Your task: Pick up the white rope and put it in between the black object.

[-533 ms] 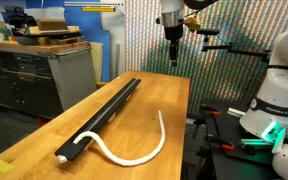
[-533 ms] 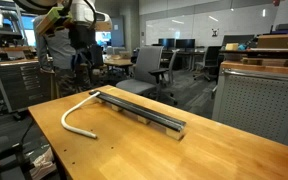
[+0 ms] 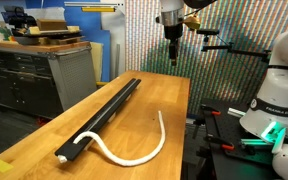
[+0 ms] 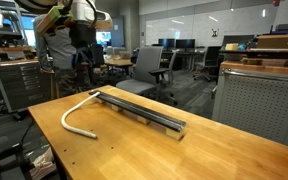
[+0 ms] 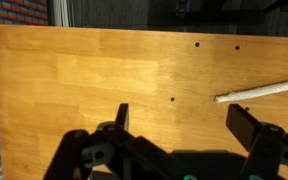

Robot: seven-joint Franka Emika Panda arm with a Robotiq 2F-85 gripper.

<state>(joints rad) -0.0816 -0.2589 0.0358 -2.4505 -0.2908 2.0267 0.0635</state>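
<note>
The other end of the rope sits in the black object, so the robot's gripper needs to next go to the white rope's loose end [image 3: 160,113] [image 5: 219,99] near the table's middle and close there.
The white rope [image 3: 124,162] lies in a curve on the wooden table, one end in the near end of the black object [image 3: 102,113], the other end free toward the table's middle. In the exterior view from the opposite end, the rope [image 4: 76,112] bends away from the black bar [image 4: 139,111]. My gripper [image 3: 173,55] hangs high above the far end of the table, open and empty. In the wrist view the open fingers [image 5: 184,122] frame bare wood, and the rope's free end [image 5: 259,91] shows at the right edge.
The wooden table [image 3: 154,100] has edges close on both long sides. A grey cabinet [image 3: 44,75] stands beside it, with another cabinet [image 4: 259,95] and office chairs [image 4: 149,70] nearby. A white robot base [image 3: 279,90] stands off the table's side.
</note>
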